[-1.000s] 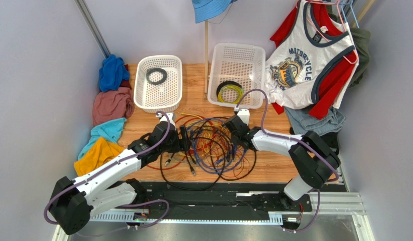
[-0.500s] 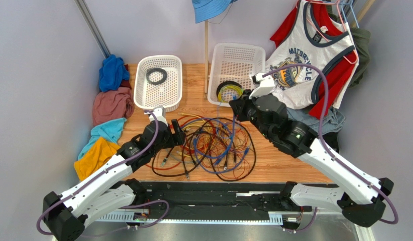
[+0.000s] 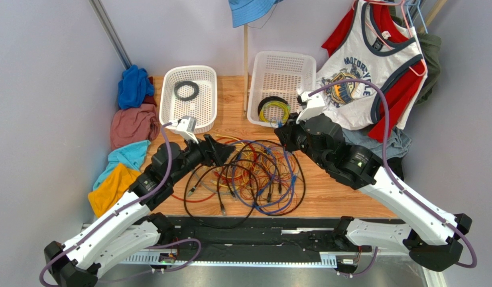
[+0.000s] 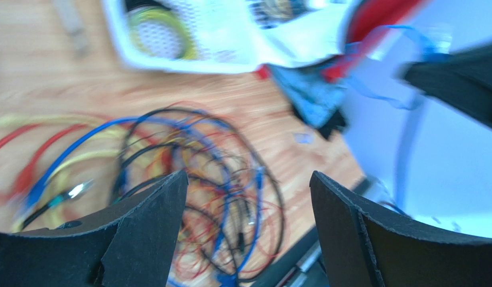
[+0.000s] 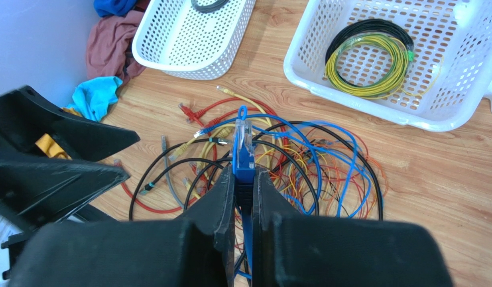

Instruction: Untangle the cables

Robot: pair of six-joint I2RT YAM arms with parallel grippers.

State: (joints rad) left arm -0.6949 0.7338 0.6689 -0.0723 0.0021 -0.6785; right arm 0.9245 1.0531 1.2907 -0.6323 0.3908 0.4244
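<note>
Next, my left gripper takes the blue cable, which runs from its plug in my right gripper into the tangle, before my right gripper grips lower down [image 3: 288,160].
The cables [image 3: 248,173] lie in a loose tangle of black, blue, red, orange and yellow loops on the wooden table. They also show in the right wrist view [image 5: 302,161] and, blurred, in the left wrist view [image 4: 200,173]. My right gripper [image 3: 284,135] hangs over the tangle's far right edge. It is shut [image 5: 243,174] on the plug end of a blue cable [image 5: 243,154], which trails down into the tangle. My left gripper [image 3: 222,152] is open and empty [image 4: 248,179] above the tangle's left side.
A white basket [image 3: 188,67] at the back left holds a small black ring coil [image 3: 186,90]. A second white basket [image 3: 282,54] holds a yellow-green and black ring coil [image 3: 273,109]. Clothes [image 3: 131,128] are piled along the left wall. Shirts [image 3: 374,72] hang at the right.
My right arm has lifted out of the tangle toward the back right, pulling the blue cable up. My left gripper has moved right and up over the tangle. The loops have shifted.
</note>
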